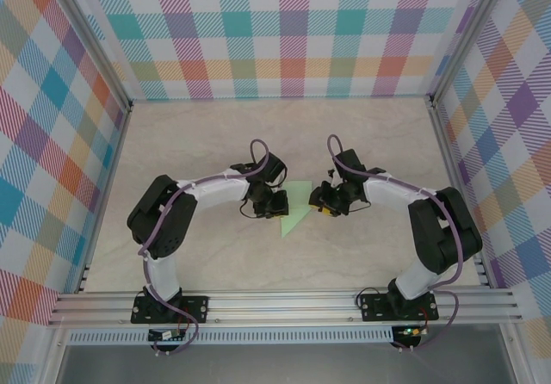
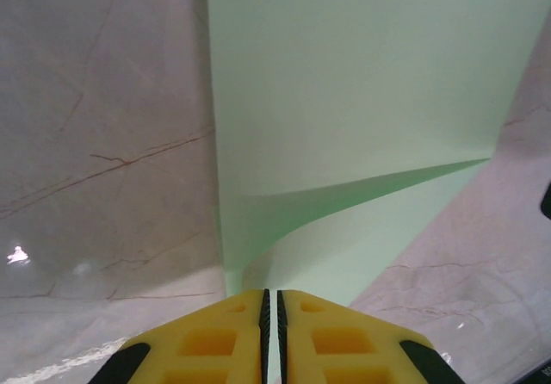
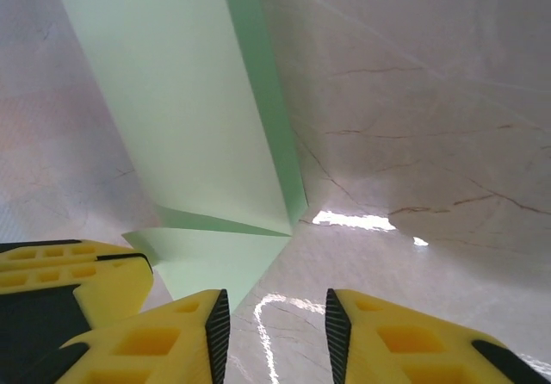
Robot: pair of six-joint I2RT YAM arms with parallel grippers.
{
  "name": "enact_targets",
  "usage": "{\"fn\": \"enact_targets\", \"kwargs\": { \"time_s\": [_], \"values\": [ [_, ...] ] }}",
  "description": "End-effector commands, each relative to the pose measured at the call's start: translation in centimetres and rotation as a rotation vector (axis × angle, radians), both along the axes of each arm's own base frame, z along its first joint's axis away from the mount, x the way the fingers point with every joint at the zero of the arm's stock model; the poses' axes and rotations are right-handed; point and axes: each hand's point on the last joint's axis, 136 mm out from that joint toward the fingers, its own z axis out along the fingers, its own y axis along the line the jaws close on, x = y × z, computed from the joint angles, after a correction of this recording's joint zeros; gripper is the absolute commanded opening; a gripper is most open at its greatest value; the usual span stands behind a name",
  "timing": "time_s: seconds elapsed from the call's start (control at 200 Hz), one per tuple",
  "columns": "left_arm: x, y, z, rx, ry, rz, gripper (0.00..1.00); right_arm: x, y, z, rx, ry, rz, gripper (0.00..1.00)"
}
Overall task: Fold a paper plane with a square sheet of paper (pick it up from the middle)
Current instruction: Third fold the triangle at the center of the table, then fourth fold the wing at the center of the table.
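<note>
My open right gripper is past the paper's outer edge, where the layers gape; it should move in and raise the upper layer (image 1: 298, 201) with one finger behind it.
The pale mint-green sheet of paper (image 1: 297, 209) lies folded into a pointed triangular shape at the middle of the table, between the two grippers. My left gripper (image 1: 277, 205) is shut on its left edge. In the left wrist view the paper (image 2: 344, 100) runs out from between the closed yellow fingers (image 2: 271, 296), one flap lifted off the layer below. My right gripper (image 1: 320, 201) stands just right of the paper. In the right wrist view it is open (image 3: 277, 311) over bare table, with the paper (image 3: 189, 126) to its left and creased flaps showing.
The table (image 1: 198, 143) is pale marble-patterned. Plaid walls (image 1: 284, 31) close it in at the back and both sides. An aluminium rail (image 1: 284, 302) with the arm bases runs along the near edge. Left gripper fingers (image 3: 60, 268) show beside the paper.
</note>
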Motion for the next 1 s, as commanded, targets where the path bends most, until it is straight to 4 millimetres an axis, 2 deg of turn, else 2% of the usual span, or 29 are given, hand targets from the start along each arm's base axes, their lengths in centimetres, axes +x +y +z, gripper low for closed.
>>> {"fn": "enact_targets", "kwargs": {
  "time_s": [0.0,0.335,0.655,0.85,0.995],
  "values": [
    [0.7,1.1,-0.4,0.059,-0.004,0.004,0.13,-0.4,0.0,-0.5,0.01,0.022,0.017,0.39],
    [0.7,1.4,-1.9,0.092,0.014,0.008,0.12,1.2,2.0,-0.5,0.107,0.022,0.074,0.41],
    [0.5,1.8,-2.5,0.12,0.026,0.004,0.12,2.2,3.8,0.2,0.195,-0.009,0.138,0.38],
    [0.9,1.7,-1.1,0.087,-0.019,0.016,0.14,2.3,4.2,0.4,0.212,-0.02,0.184,0.33],
    [1.5,1.6,1.3,0.037,-0.105,0.034,0.26,1.9,3.9,0.1,0.19,-0.012,0.196,0.24]
  ]
}}
